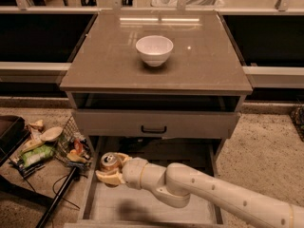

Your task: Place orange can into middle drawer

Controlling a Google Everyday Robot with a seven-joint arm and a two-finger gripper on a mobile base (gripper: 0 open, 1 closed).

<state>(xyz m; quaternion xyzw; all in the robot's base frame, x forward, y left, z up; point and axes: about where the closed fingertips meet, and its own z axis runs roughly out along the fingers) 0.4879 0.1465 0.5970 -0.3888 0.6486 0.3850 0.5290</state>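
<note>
My gripper is going to let go of the orange can on the pale middle drawer's bottom, near the drawer's side [111, 193] by the wire basket.
The orange can [109, 162] is upright with its silver top showing, held in my gripper [112, 169] above the left part of the open middle drawer [147, 207]. The cream fingers [105, 177] wrap around the can from both sides. My white arm [204, 194] reaches in from the lower right across the drawer. The drawer is pulled out below the closed drawer front with the black handle [153, 129]. Its pale floor shows under the arm, with the arm's shadow on it.
A white bowl [154, 50] stands on the cabinet top [156, 56]. A wire basket and scattered trash [52, 146] lie on the floor to the left of the cabinet. A black rod [57, 198] leans by the drawer's left side.
</note>
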